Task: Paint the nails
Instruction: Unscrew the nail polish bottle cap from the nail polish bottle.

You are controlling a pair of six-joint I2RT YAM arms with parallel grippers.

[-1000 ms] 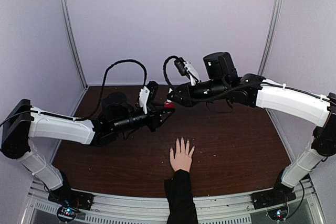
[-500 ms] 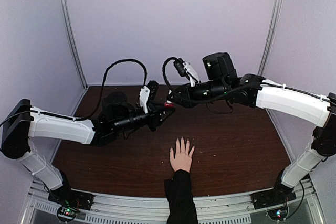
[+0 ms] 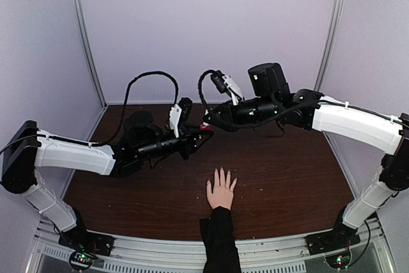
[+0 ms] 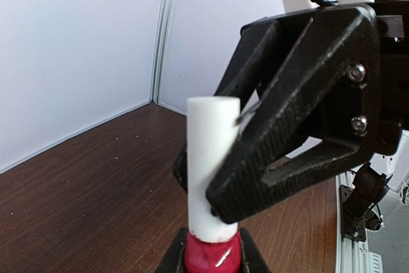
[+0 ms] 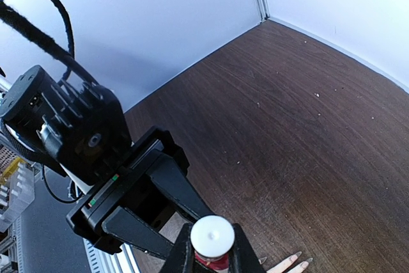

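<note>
My left gripper is twisted far round while the white cap sits on the red bottle, so it should open, turn back and grip the bottle (image 4: 212,257) to twist further.
A pale hand (image 3: 222,192) in a black sleeve lies flat on the brown table near the front, fingers pointing away. The nails (image 5: 294,258) show as pale tips at the bottom of the right wrist view. They are too small to judge from above. Above the table behind the hand, my left gripper (image 4: 211,252) is shut on a small red bottle (image 4: 211,255). My right gripper (image 5: 212,249) is shut on the bottle's white cap (image 5: 212,236), coming from the opposite side. From above, the two grippers meet at the red bottle (image 3: 205,128).
The dark wooden table (image 3: 287,171) is walled by pale panels at the back and sides. Both arms span the middle of the space above it. The sleeve (image 3: 220,247) crosses the front rail between the arm bases.
Hardly anything differs. Both grippers stay together at the bottle, and the hand lies in the same place.
</note>
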